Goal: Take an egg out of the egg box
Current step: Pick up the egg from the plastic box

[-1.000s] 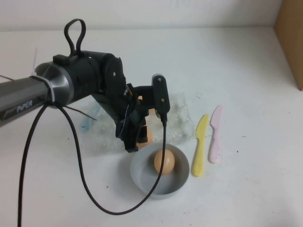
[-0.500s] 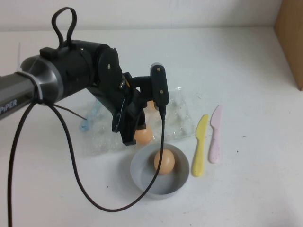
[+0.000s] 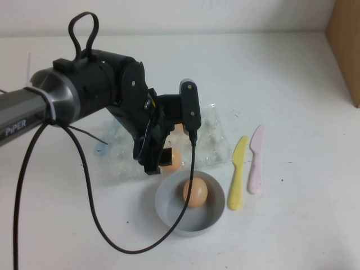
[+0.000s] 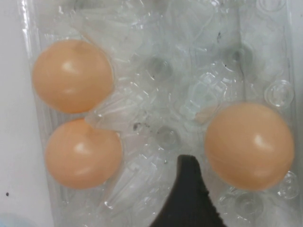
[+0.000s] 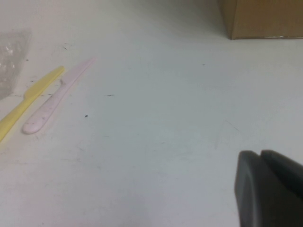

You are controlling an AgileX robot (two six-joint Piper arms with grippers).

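The finger of my left gripper reaches only the near part of the lone egg, so next I open, move farther over it and close around the egg's middle [image 4: 249,145].
The clear plastic egg box [image 3: 211,140] lies mid-table. My left gripper [image 3: 160,161] hangs over its front edge, open. In the left wrist view the egg box [image 4: 156,71] holds three orange-tan eggs: two side by side [image 4: 72,75] [image 4: 83,153] and one apart [image 4: 249,145]. One black finger [image 4: 187,198] stands just beside that lone egg; the other finger is out of frame. In the high view this egg [image 3: 173,160] shows next to the fingers. A fourth egg [image 3: 195,191] lies in the grey bowl [image 3: 169,208]. My right gripper [image 5: 260,161] is shut above bare table and does not show in the high view.
A yellow knife [image 3: 238,173] and a pink knife [image 3: 256,159] lie right of the bowl; both also show in the right wrist view [image 5: 28,101] [image 5: 57,94]. A cardboard box [image 3: 344,48] stands at the far right. A blue object [image 3: 104,143] lies under the left arm.
My left gripper has risen a little off the egg box and shifted slightly left. The egg at the box's front edge shows more. The egg in the bowl has not moved.
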